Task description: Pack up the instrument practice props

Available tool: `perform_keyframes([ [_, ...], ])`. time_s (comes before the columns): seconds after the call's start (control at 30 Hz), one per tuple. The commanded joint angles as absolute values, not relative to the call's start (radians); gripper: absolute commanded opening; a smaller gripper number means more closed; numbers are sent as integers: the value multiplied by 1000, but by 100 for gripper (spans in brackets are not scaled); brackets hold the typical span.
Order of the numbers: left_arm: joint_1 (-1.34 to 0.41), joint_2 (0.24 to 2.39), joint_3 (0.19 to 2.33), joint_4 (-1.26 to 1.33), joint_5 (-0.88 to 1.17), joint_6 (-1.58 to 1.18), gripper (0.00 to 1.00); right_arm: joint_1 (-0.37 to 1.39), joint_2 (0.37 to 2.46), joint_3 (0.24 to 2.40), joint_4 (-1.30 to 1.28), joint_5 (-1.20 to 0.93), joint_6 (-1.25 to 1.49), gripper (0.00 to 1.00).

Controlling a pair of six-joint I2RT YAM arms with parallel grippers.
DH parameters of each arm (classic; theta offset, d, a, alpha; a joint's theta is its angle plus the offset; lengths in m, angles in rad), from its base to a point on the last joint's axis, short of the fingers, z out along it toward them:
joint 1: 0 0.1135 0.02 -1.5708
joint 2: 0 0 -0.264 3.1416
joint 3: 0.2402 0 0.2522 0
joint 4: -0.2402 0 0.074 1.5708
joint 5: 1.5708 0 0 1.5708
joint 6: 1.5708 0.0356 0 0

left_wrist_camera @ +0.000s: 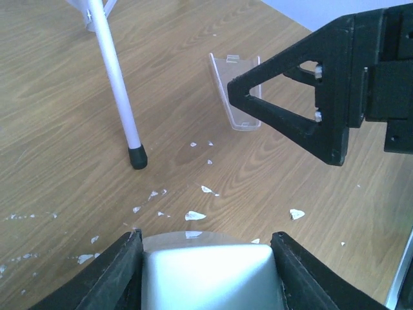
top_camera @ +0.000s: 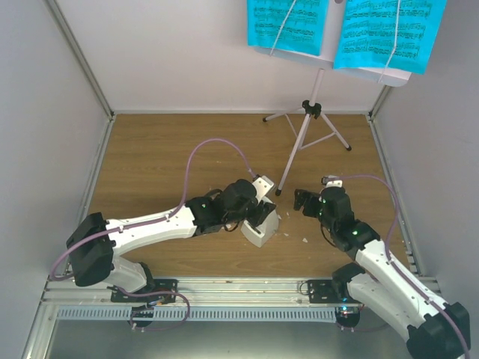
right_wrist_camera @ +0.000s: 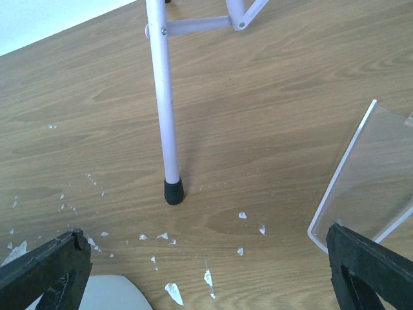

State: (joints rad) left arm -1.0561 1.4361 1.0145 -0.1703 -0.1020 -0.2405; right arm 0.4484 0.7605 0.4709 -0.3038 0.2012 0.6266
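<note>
Next, the left gripper releases the white metronome on the wood (top_camera: 230, 206) under that gripper's own black wrist, across from the black foot of the stand.
The pale music stand (top_camera: 309, 112) stands at the back of the table, with two cyan sheet-music pages (top_camera: 288, 26) (top_camera: 389, 34) on its desk. One leg (left_wrist_camera: 119, 97) (right_wrist_camera: 161, 97) ends in a black foot near both grippers. The white metronome (top_camera: 262, 228) (left_wrist_camera: 206, 271) hangs above the wood, and my left gripper (top_camera: 258, 217) (left_wrist_camera: 206, 242) is shut on it, a finger flat against each side. Its clear cover (left_wrist_camera: 235, 97) (right_wrist_camera: 371, 181) lies apart on the table by my right gripper (top_camera: 307, 200) (right_wrist_camera: 205, 236), which is open and holds nothing.
Small white crumbs (left_wrist_camera: 193, 215) (right_wrist_camera: 171, 294) are scattered over the wooden table (top_camera: 165, 157) between the stand's foot and the metronome. White walls with metal corner rails (top_camera: 82, 63) close in the left, back and right sides.
</note>
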Motion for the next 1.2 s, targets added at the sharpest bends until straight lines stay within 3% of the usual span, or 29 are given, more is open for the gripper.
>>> perform_keyframes([
  [0.0, -1063, 1436, 1037, -165, -122, -273, 42, 439, 735, 460, -319, 207, 647, 100],
  [0.23, -1046, 1395, 1054, -194, -283, -307, 34, 439, 693, 475, -348, 226, 647, 100],
  [0.53, -872, 1336, 1026, -94, -367, -369, 25, 439, 669, 468, -359, 226, 651, 100],
  [0.87, -792, 1380, 1025, -79, -400, -407, 30, 439, 656, 450, -360, 226, 650, 100],
  [1.1, -790, 1395, 1037, -87, -318, -391, 52, 439, 655, 448, -357, 229, 647, 100],
  [1.17, -791, 1389, 1035, -88, -295, -394, 69, 439, 654, 447, -357, 229, 647, 99],
])
